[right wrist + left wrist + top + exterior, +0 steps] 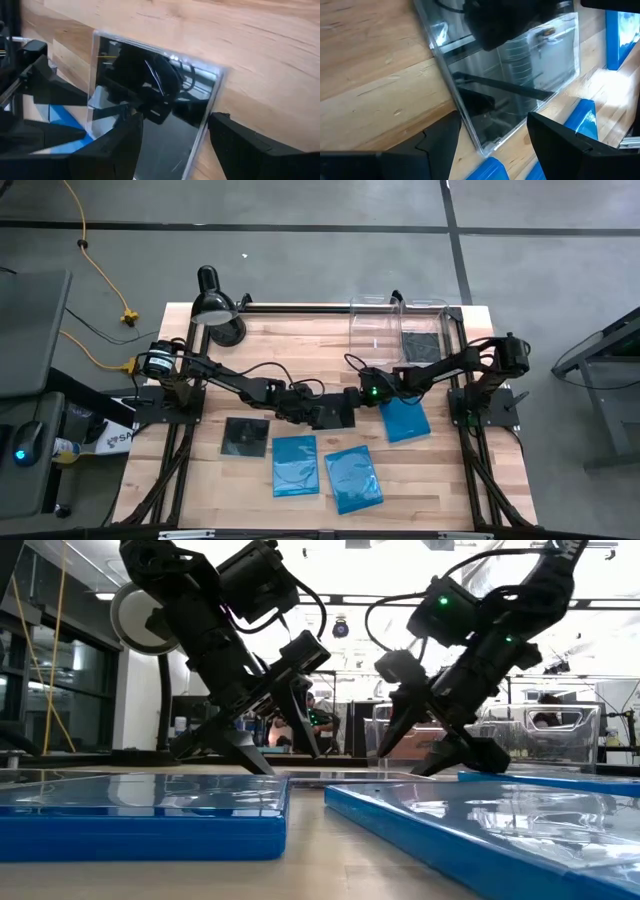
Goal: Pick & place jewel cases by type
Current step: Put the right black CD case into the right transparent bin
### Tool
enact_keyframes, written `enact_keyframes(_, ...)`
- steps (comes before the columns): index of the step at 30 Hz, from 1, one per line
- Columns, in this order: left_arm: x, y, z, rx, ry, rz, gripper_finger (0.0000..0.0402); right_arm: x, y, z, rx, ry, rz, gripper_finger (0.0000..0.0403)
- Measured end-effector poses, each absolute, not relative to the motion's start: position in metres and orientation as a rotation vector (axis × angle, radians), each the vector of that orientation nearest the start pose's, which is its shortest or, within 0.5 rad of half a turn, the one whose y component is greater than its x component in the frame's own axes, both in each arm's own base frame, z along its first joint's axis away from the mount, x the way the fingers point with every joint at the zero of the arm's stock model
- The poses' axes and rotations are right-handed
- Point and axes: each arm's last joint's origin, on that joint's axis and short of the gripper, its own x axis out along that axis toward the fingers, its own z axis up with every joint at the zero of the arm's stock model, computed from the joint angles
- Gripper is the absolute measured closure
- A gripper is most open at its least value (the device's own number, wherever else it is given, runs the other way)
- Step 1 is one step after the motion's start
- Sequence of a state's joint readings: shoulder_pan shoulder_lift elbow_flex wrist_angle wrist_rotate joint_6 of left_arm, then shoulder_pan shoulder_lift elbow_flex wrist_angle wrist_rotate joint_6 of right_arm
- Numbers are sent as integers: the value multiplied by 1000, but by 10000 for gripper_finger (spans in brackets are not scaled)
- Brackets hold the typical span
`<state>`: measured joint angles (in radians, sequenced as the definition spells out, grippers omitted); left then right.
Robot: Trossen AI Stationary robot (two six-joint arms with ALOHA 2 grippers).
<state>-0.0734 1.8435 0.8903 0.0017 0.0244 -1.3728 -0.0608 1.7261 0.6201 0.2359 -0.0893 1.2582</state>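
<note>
My right gripper will grip the black jewel case's edge (354, 410) (205, 127) opposite my left gripper, with the case between my two grippers.
A glossy black jewel case (331, 416) lies flat on the wooden table between my two grippers. My left gripper (304, 406) comes at it from the table's left and stands open, its fingers on either side of one corner (482, 150). My right gripper (356, 401) comes from the right, also open; one finger is over the case (150, 90) and the other is off its edge, over wood. A second black case (246, 436) lies flat nearer the left. Three blue cases (295, 465) (352, 477) (405, 420) lie flat near the front and right. My left gripper slants down toward the black case's corner (485, 145), but I cannot tell whether either finger touches it. My right gripper slants down at the opposite side of the case (202, 135), and I cannot tell whether it touches either.
Two clear bins (375, 328) (426, 330) stand at the far right; the right one holds a black case (421, 344). A black desk lamp (215, 308) stands at the far left corner. In the low view, blue cases (140, 805) (480, 820) fill the foreground.
</note>
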Motion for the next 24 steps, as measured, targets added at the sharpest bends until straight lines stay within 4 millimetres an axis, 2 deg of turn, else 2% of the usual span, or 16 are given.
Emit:
enact_keyframes(8,337,-26,114,-1204,862,554,166,306,-16,104,1165,752,-506,179)
enact_keyframes(24,337,-26,114,-1155,876,523,166,308,-9,131,1107,728,-386,178)
